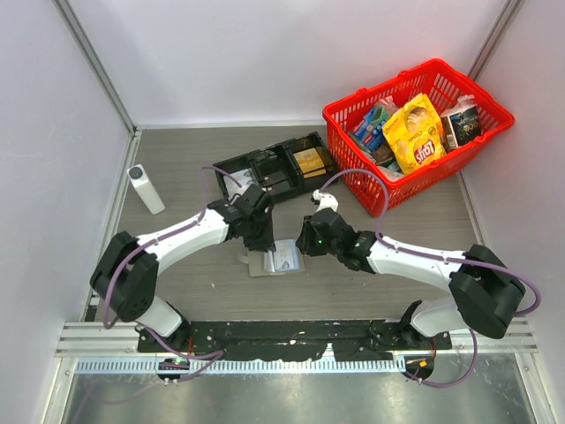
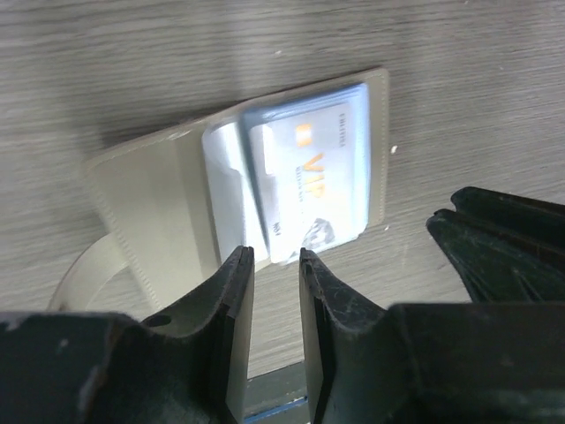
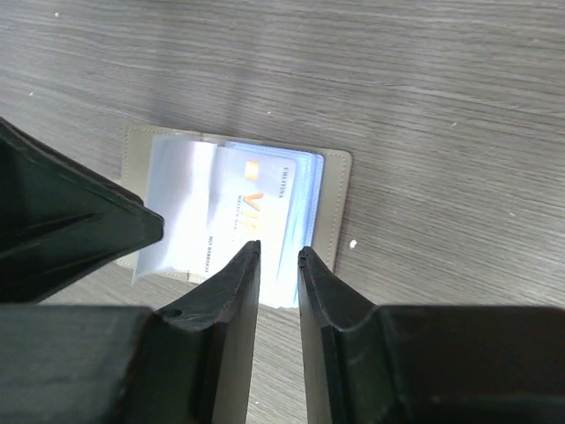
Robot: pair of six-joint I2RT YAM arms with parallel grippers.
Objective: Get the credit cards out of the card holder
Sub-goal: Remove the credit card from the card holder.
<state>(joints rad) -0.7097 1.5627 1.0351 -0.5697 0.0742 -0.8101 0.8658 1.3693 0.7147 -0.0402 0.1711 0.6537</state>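
I should hold the sleeve steady with my right gripper while my left gripper pinches the card's fold-side edge (image 2: 268,231), because the VIP card is inside its clear sleeve on a loose holder.
The card holder (image 1: 261,264) lies open and flat on the table between my two grippers; its beige-grey cover shows in the left wrist view (image 2: 150,203) and the right wrist view (image 3: 336,199). The pale blue-white credit cards (image 2: 309,177) sit in its clear sleeves, the top one printed "VIP" (image 3: 256,203). My left gripper (image 2: 274,256) hovers over the holder's near edge, jaws a narrow gap apart and empty. My right gripper (image 3: 278,252) hovers over the cards' protruding edge, jaws also narrowly apart and empty. The two grippers (image 1: 259,237) (image 1: 309,240) stand close together.
A long black compartmented tray (image 1: 274,168) holding a gold-yellow rectangle (image 1: 311,162) lies just behind the grippers. A red basket (image 1: 349,159) of snack packets stands at the back right. A white upright bottle (image 1: 146,188) stands at the left. Walls enclose three sides.
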